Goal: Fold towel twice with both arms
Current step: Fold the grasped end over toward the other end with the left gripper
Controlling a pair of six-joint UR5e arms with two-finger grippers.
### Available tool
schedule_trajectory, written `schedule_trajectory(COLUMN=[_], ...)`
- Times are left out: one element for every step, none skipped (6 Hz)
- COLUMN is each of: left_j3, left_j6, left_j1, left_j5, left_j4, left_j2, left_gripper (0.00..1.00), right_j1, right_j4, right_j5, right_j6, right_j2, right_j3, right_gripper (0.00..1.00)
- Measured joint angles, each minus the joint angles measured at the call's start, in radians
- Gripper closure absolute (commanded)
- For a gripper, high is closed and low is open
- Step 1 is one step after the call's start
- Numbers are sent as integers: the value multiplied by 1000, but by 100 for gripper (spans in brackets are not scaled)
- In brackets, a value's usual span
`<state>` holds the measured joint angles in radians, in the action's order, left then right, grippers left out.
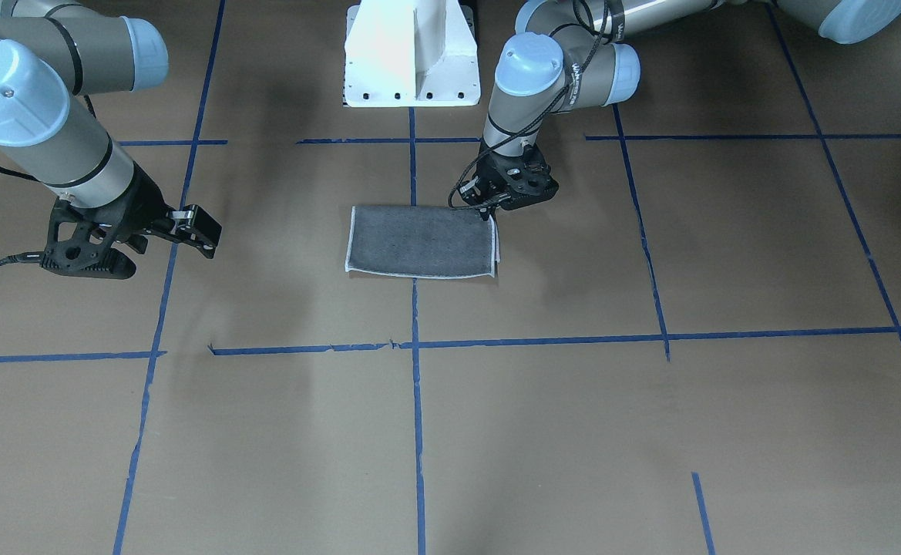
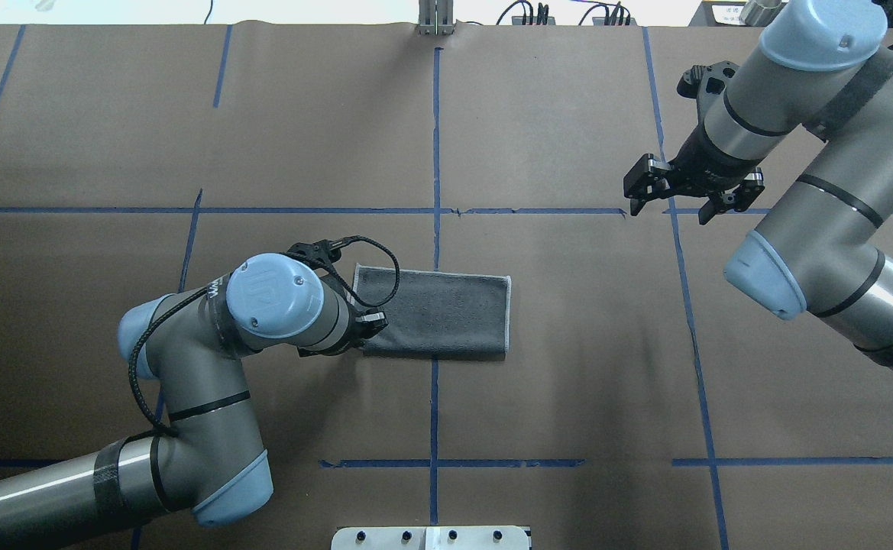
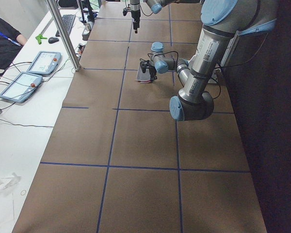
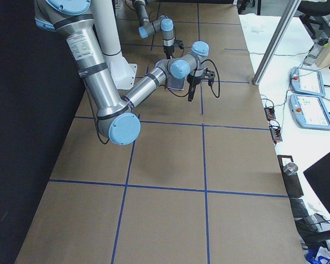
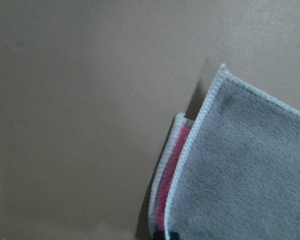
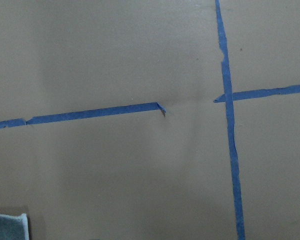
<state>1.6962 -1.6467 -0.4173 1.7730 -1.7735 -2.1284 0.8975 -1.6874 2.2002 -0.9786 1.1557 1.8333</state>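
Next, my left gripper lets go of the towel's held corner near its opposite short edge (image 1: 333, 223), toward my right gripper.
The towel (image 1: 419, 240) lies flat on the brown table as a grey rectangle, folded in half, with a pale border. My left gripper (image 1: 487, 213) is low at its short edge, at the corner nearest my base, and looks shut on that edge. In the overhead view the wrist partly hides this gripper (image 2: 371, 327) beside the towel (image 2: 438, 309). The left wrist view shows the grey top layer (image 5: 240, 165) over a pink strip (image 5: 171, 170), with dark fingertips at the bottom edge. My right gripper (image 2: 669, 214) is open and empty, raised well off to the left in the front view (image 1: 169, 250).
Blue tape lines (image 1: 417, 401) cross the brown table cover. The white pedestal base (image 1: 411, 54) stands just behind the towel. The right wrist view shows bare table, tape and a towel corner (image 6: 7, 227). Tablets (image 3: 31, 73) lie on a side table beyond the far edge.
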Motion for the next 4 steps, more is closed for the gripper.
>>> schedule_trajectory(left_j3=[-3,-31,-103,-221], left_j6=[1,0,0,-1], left_j1=[-2,-3,-2,1], left_j5=[0,-2,-13,-35], left_j4=[47,101,132,142], left_j2=[-55,-134,-230,-346], left_gripper=[100,100,100,100], right_j1=[1,3,5,10], right_j4=[0,0,0,1], right_j5=[2,3,4,6], right_j6=[5,25,50,66], right_j2=[11,41,69,87], right_j3=[10,34,52,58], right_gripper=[0,0,0,0])
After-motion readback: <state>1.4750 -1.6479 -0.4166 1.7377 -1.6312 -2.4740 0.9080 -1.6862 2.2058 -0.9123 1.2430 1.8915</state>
